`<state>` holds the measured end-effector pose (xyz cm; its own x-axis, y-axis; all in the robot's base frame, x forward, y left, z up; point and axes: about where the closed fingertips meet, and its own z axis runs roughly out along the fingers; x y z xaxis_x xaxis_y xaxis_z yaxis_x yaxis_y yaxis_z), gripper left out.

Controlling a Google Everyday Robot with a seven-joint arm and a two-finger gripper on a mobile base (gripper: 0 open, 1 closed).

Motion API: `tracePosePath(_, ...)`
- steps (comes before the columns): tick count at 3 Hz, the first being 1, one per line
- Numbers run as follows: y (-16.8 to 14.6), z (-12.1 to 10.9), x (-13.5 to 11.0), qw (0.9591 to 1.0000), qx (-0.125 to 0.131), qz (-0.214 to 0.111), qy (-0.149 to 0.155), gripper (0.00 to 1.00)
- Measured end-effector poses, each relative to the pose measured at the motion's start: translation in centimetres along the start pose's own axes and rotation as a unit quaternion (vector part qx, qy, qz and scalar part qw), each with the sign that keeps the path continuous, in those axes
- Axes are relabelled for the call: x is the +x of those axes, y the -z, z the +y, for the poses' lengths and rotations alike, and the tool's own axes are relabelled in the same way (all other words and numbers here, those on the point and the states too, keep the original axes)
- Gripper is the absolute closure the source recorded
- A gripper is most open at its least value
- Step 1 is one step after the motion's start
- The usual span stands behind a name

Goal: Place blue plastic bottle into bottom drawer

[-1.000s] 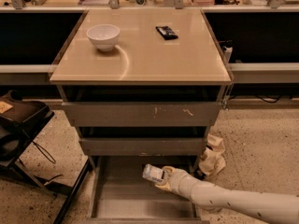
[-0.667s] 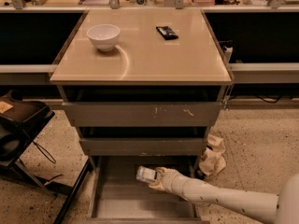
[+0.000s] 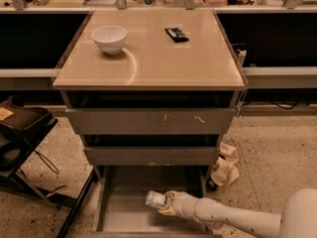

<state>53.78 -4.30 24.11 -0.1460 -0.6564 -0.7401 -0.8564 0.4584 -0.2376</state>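
I need to release the blue plastic bottle near the middle of the bottom drawer's inside (image 3: 165, 196), slightly toward the crumpled cloth.
The blue plastic bottle (image 3: 155, 199), small with a pale label and whitish end, is held in my gripper (image 3: 167, 203) just above the floor of the bottom drawer (image 3: 124, 211). That drawer is pulled out, a shallow grey tray below the two upper drawers. My white arm (image 3: 233, 217) reaches in from the lower right. The gripper is closed around the bottle, which lies roughly level and points left.
A white bowl (image 3: 109, 37) and a small black packet (image 3: 177, 34) sit on the beige cabinet top (image 3: 148, 58). A crumpled cloth or bag (image 3: 225, 166) lies on the floor right of the cabinet. A black chair (image 3: 20, 143) stands at left.
My gripper has carried the bottle a little further left and lower into the bottom drawer. The arm has reached further in.
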Motion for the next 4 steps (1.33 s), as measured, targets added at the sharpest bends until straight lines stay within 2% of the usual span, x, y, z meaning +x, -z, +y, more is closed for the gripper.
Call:
tracePosePath(1, -0.9, 1.2, 3.0, 0.9994, -0.008, 0.016, -0.030, 1.00)
tracePosePath(3, -3.7, -1.7, 7.6, 0.9942, 0.015, 0.032, -0.101, 1.00)
tracePosePath(4, -3.8, -2.4, 7.7, 0.9941, 0.020, 0.033, -0.101, 0.81)
